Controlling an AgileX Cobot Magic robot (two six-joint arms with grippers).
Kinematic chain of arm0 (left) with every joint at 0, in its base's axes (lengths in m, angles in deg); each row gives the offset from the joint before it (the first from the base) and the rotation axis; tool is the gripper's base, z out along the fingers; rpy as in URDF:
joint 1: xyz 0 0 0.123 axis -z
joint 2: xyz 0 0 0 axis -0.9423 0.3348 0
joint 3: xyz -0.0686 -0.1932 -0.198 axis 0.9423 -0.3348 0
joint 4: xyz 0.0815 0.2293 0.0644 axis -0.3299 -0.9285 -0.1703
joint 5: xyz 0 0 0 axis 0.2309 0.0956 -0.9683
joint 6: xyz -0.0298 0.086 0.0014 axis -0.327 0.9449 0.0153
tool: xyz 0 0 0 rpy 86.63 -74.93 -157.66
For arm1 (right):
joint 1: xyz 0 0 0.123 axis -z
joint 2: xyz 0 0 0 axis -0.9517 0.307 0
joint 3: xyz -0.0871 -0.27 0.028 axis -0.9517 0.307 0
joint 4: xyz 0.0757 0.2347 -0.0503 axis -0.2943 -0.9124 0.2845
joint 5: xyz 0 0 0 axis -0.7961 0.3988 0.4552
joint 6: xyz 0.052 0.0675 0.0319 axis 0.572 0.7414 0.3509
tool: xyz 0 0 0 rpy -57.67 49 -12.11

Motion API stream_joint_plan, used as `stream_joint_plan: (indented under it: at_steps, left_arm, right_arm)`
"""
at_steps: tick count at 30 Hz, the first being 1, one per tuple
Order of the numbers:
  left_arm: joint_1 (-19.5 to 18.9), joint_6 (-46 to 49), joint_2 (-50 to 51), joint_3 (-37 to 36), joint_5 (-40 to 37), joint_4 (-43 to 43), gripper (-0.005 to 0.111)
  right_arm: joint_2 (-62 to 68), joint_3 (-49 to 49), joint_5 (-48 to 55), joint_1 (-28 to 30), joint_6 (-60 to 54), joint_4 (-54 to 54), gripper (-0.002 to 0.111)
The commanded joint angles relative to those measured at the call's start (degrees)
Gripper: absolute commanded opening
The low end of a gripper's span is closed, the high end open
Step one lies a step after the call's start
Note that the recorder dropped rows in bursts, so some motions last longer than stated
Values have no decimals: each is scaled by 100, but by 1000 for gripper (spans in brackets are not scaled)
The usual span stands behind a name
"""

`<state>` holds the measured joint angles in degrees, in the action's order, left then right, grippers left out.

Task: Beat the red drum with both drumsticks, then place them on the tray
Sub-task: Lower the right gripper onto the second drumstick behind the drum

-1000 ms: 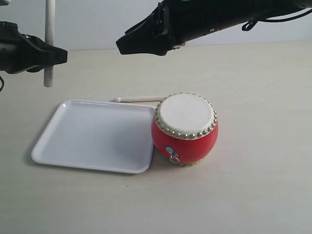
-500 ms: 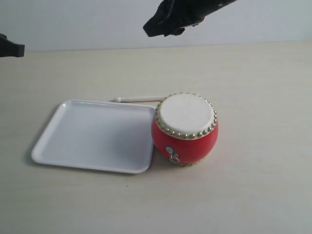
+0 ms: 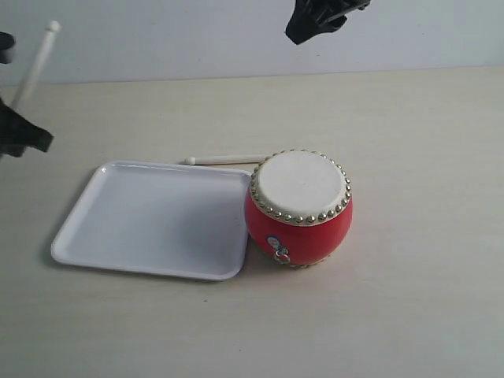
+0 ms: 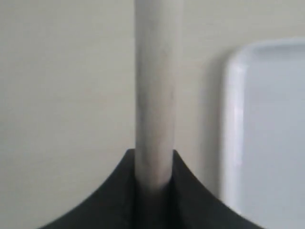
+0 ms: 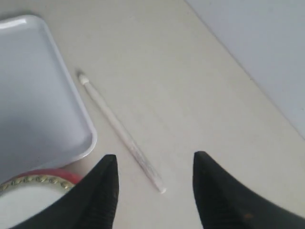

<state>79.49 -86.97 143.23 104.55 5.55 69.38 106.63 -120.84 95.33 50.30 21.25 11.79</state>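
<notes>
I should move my right gripper to the drumstick behind the white tray and close it on its middle [image 3: 245,159] [image 5: 127,139], near the tray's corner by the red drum.
The red drum [image 3: 300,211] with its cream skin and gold studs stands right of the white tray [image 3: 102,244]. One pale drumstick [image 3: 224,160] lies on the table behind the tray and drum, also seen in the right wrist view as a drumstick [image 5: 119,130] beside the tray [image 5: 28,95]. My right gripper [image 5: 155,160] hangs open high above that stick, nothing between its fingers; it shows at the top [image 3: 323,20]. My left gripper [image 3: 20,138] at the far left is shut on the second drumstick [image 3: 35,67], which tilts upward; up close the stick [image 4: 153,95] sits between the jaws.
The pale table [image 3: 409,157] stretches to a light wall at the back. The tray's rim [image 4: 233,124] lies just beside the left-held stick in the left wrist view.
The right arm has drawn back up and to the right, nearly out of view. The left gripper has moved lower at the left edge, its stick now tilted.
</notes>
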Motion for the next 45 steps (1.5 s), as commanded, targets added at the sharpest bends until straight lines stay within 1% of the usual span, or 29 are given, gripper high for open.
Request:
stream_joint_plan:
  at_steps: [1,2,3,6,12,15,24,32,39,45]
  left_arm:
    - [576,2389,161,401,-806,2219,0]
    - [715,2338,178,503,-929,2218,0]
    - [776,2249,199,552,-979,2218,0]
    - [789,2032,199,572,-985,2176,0]
    - [789,1502,199,572,-973,1646,0]
    - [789,1354,199,572,-973,1463,0]
    - [789,1354,199,572,-912,1390,0]
    - [789,1354,199,572,-879,1390,0]
    - [789,1354,199,572,-879,1390,0]
    - [789,1354,199,572,-869,1390,0]
  right_arm:
    - [221,-55,396,41,-217,-4,46]
    - [297,-55,373,-18,-229,3,46]
    - [344,-55,373,-85,-300,3,46]
    - [715,-286,384,-455,-464,220,46]
    - [1486,-977,475,-819,-464,595,46]
    - [1979,-1353,601,-855,-480,665,46]
    - [3088,-2298,707,-855,-623,1165,45]
    - [3376,-2636,1008,-855,-1213,1279,45]
    - [3721,-3168,1623,-855,-1308,1274,45]
    - [3983,-3505,1648,-855,-1338,1417,45]
